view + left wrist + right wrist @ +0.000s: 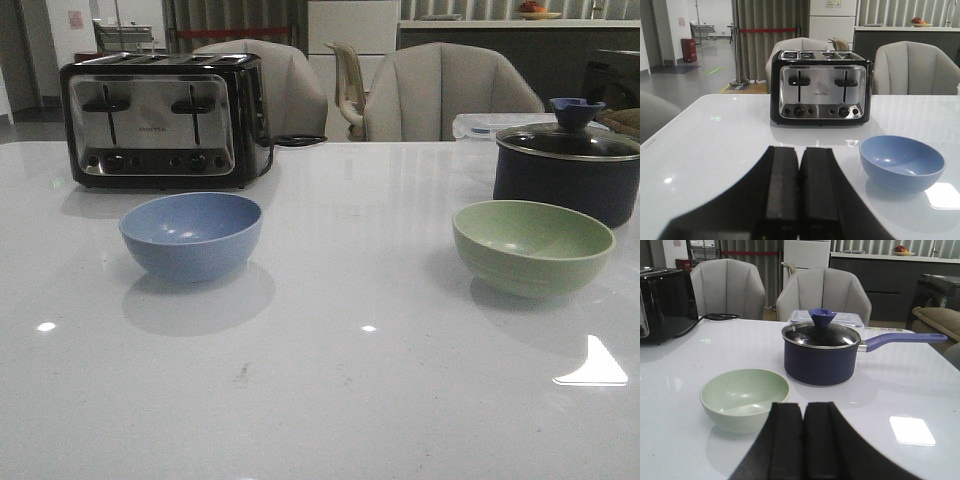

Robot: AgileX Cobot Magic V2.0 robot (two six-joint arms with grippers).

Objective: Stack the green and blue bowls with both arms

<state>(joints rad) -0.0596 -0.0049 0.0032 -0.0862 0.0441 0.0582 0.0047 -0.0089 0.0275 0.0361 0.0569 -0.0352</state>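
Note:
Next, my right gripper will grab the rim of the green bowl (609, 239) (788, 390), on the side facing away from the blue bowl.
The dusty blue bowl (191, 235) stands upright and empty on the left part of the white table, in front of the toaster. The pale green bowl (532, 246) stands upright and empty on the right, in front of the dark pot. Neither arm shows in the front view. In the left wrist view my left gripper (800, 152) is shut and empty, short of the blue bowl (901, 162) and to one side of it. In the right wrist view my right gripper (804, 407) is shut and empty, just short of the green bowl (744, 397).
A black and chrome toaster (165, 118) stands at the back left with its cord trailing. A dark blue lidded pot (567, 167) with a long handle (902, 339) stands just behind the green bowl. A clear plastic box (826, 318) is on the table behind the pot, and grey chairs (440, 95) are beyond the table.

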